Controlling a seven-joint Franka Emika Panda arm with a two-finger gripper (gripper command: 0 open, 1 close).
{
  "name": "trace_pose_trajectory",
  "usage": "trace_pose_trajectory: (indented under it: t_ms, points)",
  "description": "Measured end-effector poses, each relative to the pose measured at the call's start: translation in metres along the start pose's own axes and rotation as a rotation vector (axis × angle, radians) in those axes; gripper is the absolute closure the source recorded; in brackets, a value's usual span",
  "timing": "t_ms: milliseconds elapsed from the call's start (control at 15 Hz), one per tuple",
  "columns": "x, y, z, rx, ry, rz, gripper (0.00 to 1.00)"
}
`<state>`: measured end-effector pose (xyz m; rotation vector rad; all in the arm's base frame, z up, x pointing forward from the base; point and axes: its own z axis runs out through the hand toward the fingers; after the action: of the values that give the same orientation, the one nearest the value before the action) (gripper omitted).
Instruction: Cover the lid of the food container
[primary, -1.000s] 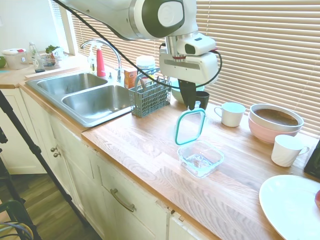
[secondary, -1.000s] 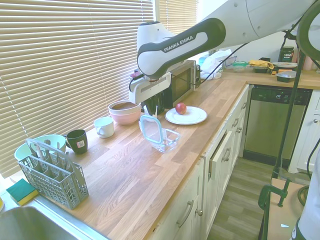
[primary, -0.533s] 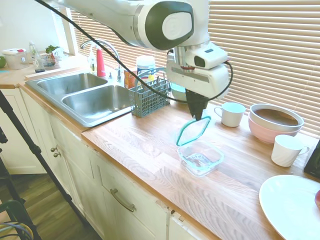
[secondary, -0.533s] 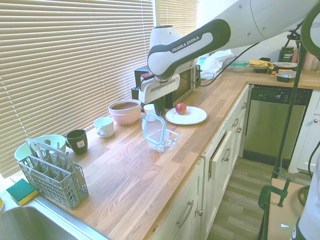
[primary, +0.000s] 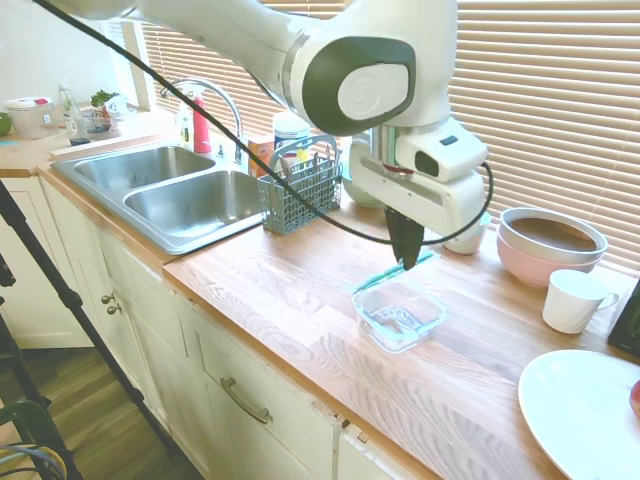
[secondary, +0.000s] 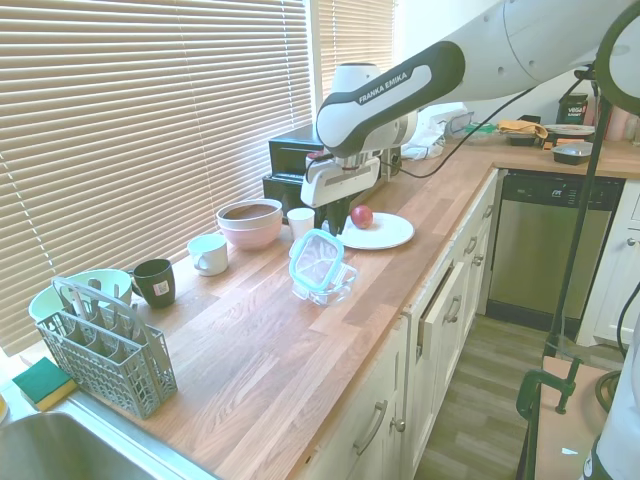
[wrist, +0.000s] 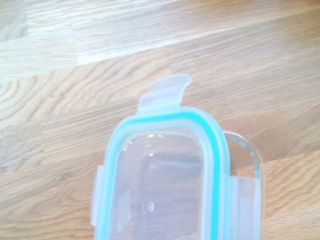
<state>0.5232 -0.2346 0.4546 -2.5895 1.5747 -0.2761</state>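
Observation:
The lid will be let go by my gripper flat over the open top of the food container (primary: 393, 303) (wrist: 182, 215), covering its rim. The lid now hangs tilted just above the container.
The lid (primary: 381, 277), clear with a teal rim, hangs tilted and nearly flat just above the food container (primary: 400, 318), a clear rounded-square dish on the wooden counter. My gripper (primary: 409, 258) is shut on the lid's raised right edge, and the lid's left edge dips toward the container's far left rim. In the second exterior view the lid (secondary: 317, 258) lies over most of the container (secondary: 330, 287), with my gripper (secondary: 336, 222) at its back edge. Close up in the wrist view, the lid (wrist: 160, 175) sits off-centre, with a strip of the container's rim (wrist: 251, 155) showing beside it.
A pink bowl (primary: 549, 243) and a white mug (primary: 574, 300) stand right of the container, another mug (primary: 468, 236) behind my gripper. A white plate (primary: 585, 410) lies at the front right. A utensil basket (primary: 300, 190) and the sink (primary: 190, 195) are to the left.
My gripper has moved right and down with the lid. The lid has swung from standing almost upright beside the container to slanting over it.

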Motion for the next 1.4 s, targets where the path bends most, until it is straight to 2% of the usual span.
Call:
trace_pose_trajectory:
  t_ms: [467,867,933,1067,1400]
  points:
    - [0.027,0.039,0.037,0.008,-0.04,0.019,1.0]
    - [0.045,0.042,0.065,-0.01,-0.053,-0.013,1.0]
    - [0.047,0.04,0.069,-0.014,-0.054,-0.026,0.0]
    - [0.051,0.035,0.069,-0.019,-0.057,-0.058,0.0]
    - [0.048,0.026,0.07,-0.019,-0.068,-0.073,0.0]
